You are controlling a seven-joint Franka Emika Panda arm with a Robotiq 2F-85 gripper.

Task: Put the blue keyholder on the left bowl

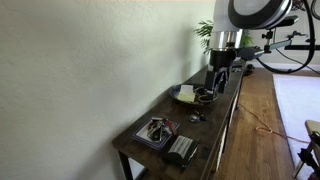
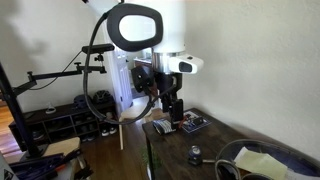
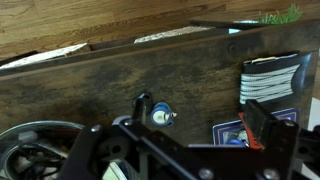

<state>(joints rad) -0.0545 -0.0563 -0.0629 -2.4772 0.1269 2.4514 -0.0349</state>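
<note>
Next, my gripper moves to the blue keyholder's side [image 1: 193, 118] [image 3: 169, 115] facing away from the black key and closes there.
The blue keyholder [image 3: 160, 115] lies on the dark wooden table, a small blue and white piece with a dark car key beside it; it also shows in both exterior views [image 1: 197, 116] [image 2: 195, 154]. The left bowl, a squarish grey-blue dish [image 1: 143, 140] [image 2: 201, 128], stands further along the table with small items in it; its corner shows in the wrist view [image 3: 222, 130]. My gripper [image 3: 178, 136] [image 2: 172, 108] [image 1: 220, 78] is open and empty, hanging above the table with the keyholder roughly under it.
A dark round bowl [image 1: 204, 96] [image 2: 228, 170] [image 3: 40, 150] with a yellowish piece of paper in it stands on the keyholder's other side. A striped dark block [image 1: 181, 150] [image 3: 270, 78] lies beside the squarish dish. A wall runs along the table.
</note>
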